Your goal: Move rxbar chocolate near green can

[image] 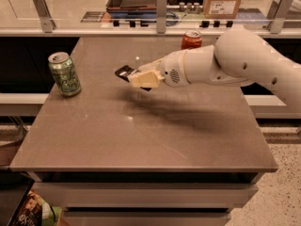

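Note:
Next, I let go of the rxbar chocolate with my gripper on the brown table [76,95], close against the front of the green can's base.
The green can [64,73] stands upright near the table's left edge. My gripper [139,77] is above the middle of the table, to the right of the can, reaching in from the right on a white arm [235,60]. It is shut on the rxbar chocolate [125,73], a black wrapper bar that sticks out to the left of the cream fingers [145,79] and is held clear of the table top. A wide gap lies between the bar and the can.
An orange-red can [191,39] stands at the table's back edge, behind my arm. The brown table [141,135] ends at the front and sides. A railing and counter with boxes [221,1] run behind the table.

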`<state>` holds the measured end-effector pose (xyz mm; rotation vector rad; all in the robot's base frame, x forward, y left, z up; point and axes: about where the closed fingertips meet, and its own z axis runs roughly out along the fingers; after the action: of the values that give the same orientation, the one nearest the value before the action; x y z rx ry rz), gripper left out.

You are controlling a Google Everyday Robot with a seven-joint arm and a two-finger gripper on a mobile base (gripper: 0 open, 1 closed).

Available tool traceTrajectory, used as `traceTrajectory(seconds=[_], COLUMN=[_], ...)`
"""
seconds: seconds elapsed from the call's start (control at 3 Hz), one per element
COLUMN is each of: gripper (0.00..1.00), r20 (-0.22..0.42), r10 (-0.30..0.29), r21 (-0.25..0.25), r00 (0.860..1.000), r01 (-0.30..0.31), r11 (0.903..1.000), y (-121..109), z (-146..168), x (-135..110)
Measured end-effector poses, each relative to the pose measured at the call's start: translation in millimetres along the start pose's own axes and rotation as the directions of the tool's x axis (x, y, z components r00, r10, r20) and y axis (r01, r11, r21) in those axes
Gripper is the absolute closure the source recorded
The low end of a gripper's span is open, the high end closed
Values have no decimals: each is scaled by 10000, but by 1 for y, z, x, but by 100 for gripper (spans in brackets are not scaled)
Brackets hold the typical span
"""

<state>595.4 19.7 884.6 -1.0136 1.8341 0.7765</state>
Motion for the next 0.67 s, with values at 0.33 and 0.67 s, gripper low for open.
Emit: traceTrajectory(seconds=[0.33,0.67], gripper=[100,100], r20=[-27,-69], r10=[-37,-4], r21=[-604,-798], r00=[10000,10000], r01=[35,-1], r11=[9982,9968], y=[32,59], z=[19,40], x=[0,-1])
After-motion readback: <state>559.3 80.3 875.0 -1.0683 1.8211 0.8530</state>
